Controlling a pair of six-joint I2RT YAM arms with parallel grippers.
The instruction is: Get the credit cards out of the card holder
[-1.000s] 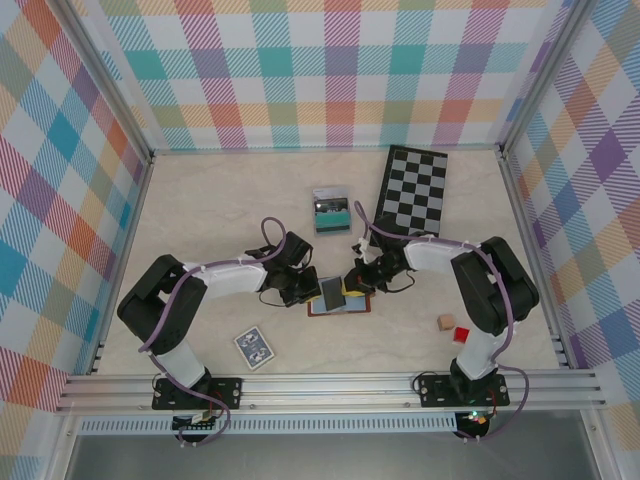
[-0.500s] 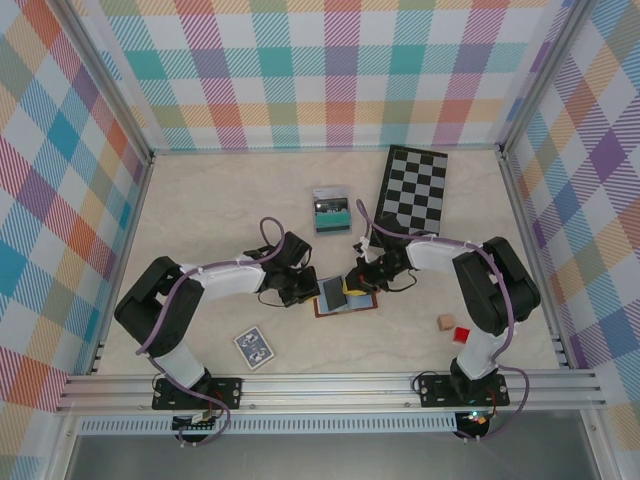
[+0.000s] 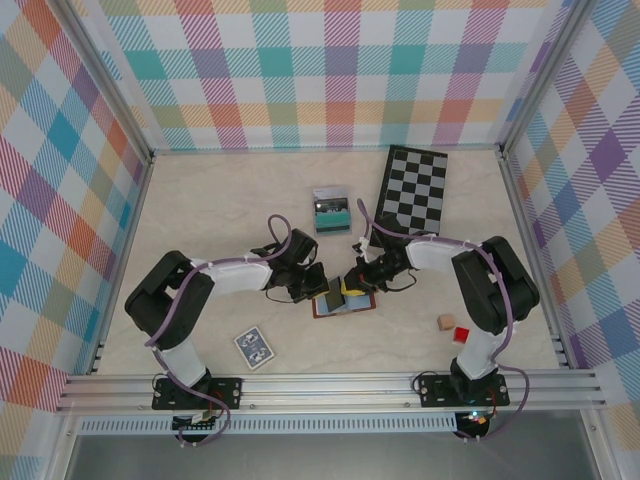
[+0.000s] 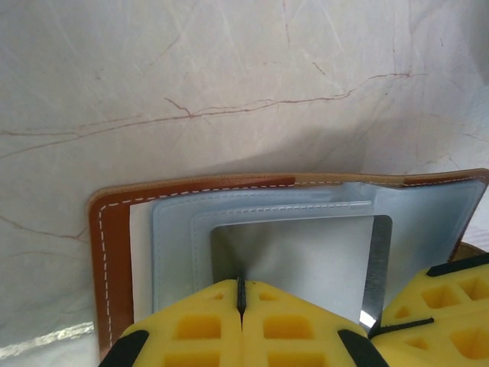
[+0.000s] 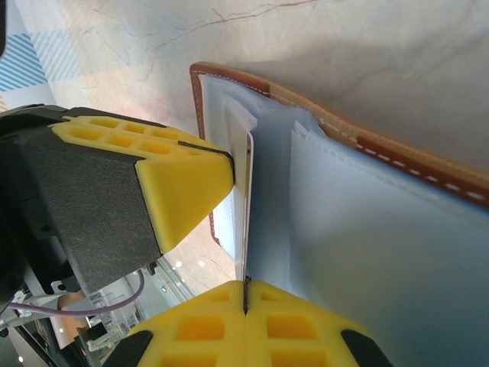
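Note:
My right gripper pinches just the pocketed credit card's corner; it should open and take more of the card point(image 5: 246, 222) before pulling.
The card holder point(image 3: 346, 311) lies open at the table's middle, brown leather outside and blue-grey pockets inside point(image 4: 107, 260) point(image 5: 382, 252). My left gripper point(image 3: 322, 288) point(image 4: 241, 294) is shut, its tips pressing on the windowed pocket, which stays smooth. A dark grey credit card point(image 3: 332, 292) point(image 4: 380, 260) sticks out of that pocket's right side. My right gripper point(image 3: 349, 289) point(image 5: 245, 298) is shut on the card's thin edge point(image 5: 246, 229), at the corner. The two grippers almost touch. Any other credit cards are hidden.
A checkerboard mat point(image 3: 413, 190) lies at the back right, with a grey-and-teal box point(image 3: 331, 210) to its left. A blue patterned deck point(image 3: 254, 347) sits front left. A wooden cube point(image 3: 444, 322) and a red cube point(image 3: 461, 334) sit front right. Plaid walls enclose the table.
The left gripper has reached a little further right toward the right one. The raised pocket and card between them now stand steeper and look narrower. The holder has shifted slightly right.

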